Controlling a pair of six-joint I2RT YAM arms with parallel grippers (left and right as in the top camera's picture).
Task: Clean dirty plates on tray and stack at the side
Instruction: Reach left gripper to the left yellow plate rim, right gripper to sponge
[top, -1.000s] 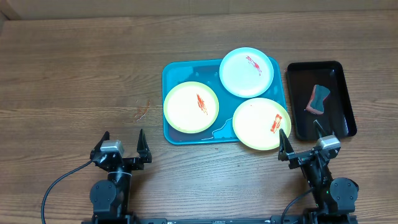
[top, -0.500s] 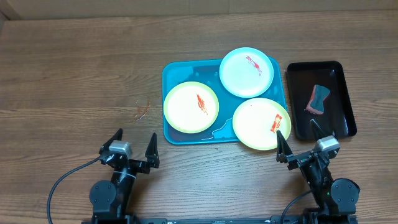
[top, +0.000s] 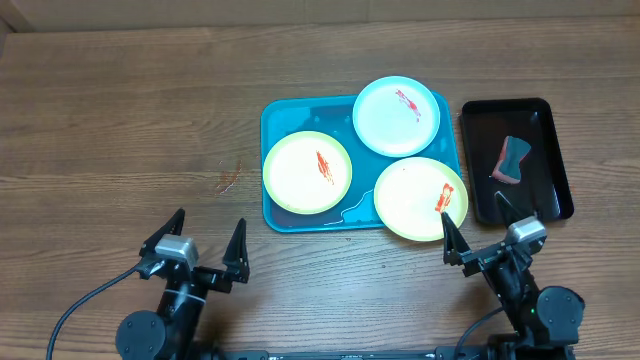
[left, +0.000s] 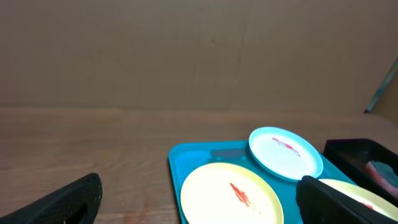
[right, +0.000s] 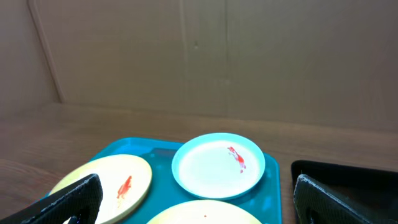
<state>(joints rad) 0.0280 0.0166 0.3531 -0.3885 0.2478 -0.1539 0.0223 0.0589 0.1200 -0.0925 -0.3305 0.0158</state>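
Note:
The left yellow plate has a reddish stain. Next, my left gripper will close on the left rim of that plate (top: 267, 191) (left: 183, 207), on the side away from the stain.
Three dirty plates lie on the teal tray (top: 281, 117): a pale yellow one (top: 307, 171) at its left, a light blue one (top: 396, 116) at the back, and a second yellow one (top: 415, 198) overhanging the tray's front right corner. Each carries a red smear. My left gripper (top: 209, 218) stands open over bare wood, front-left of the tray and apart from it. My right gripper (top: 470, 207) is open just in front of the right yellow plate, holding nothing. The left wrist view shows the yellow plate (left: 230, 196) between open fingers (left: 68, 202).
A smaller black tray (top: 545, 175) with a red and grey sponge (top: 512, 160) sits to the right of the teal tray. A reddish stain (top: 230, 178) marks the wood left of the tray. A brown wall backs the table.
The left gripper has risen and shifted a little. The right gripper has hardly moved. Plates and trays are unchanged.

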